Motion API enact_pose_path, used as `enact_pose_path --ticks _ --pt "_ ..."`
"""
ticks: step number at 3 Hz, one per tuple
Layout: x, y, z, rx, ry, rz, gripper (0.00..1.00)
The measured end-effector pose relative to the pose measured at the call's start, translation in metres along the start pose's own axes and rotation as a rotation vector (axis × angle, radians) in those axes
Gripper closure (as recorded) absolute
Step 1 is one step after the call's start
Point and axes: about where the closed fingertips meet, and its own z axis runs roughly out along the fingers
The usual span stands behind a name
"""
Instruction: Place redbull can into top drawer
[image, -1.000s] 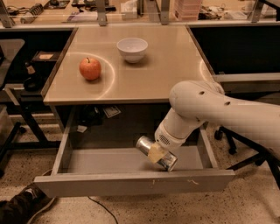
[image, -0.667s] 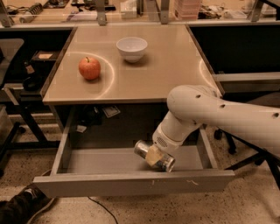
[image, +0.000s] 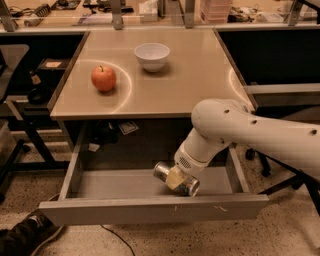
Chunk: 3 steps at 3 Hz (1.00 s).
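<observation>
My gripper is holding the redbull can. It will release it near the middle of the drawer's bottom (image: 165, 174), a little behind the front panel.
The top drawer (image: 150, 210) is pulled open under the table, a wide grey tray with a plain front panel. My white arm reaches down into it from the right. My gripper (image: 177, 179) is shut on the redbull can (image: 162, 171), a slim silver can lying tilted on its side, low inside the drawer near the middle right. One shiny end points left and the other end shows at the right of the fingers (image: 175, 176). I cannot tell whether the can touches the drawer floor.
A red apple (image: 103, 78) and a white bowl (image: 152, 55) sit on the tan table top (image: 200, 85). A dark shoe (image: 22, 237) is on the floor at the lower left. Chair legs stand at the right, and cluttered benches are behind.
My gripper and the can have sunk a little lower into the drawer and shifted slightly left. The apple and bowl have not moved.
</observation>
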Motion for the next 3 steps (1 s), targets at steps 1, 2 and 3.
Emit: enact_pose_path --ticks 1,2,3 --pt "-0.002 0.0 0.004 -0.008 -0.006 0.0 1.0" --pt "-0.009 -0.003 0.01 -0.013 -0.016 -0.008 1.0" --pt "-0.028 -0.017 0.028 -0.018 -0.048 -0.04 1.0"
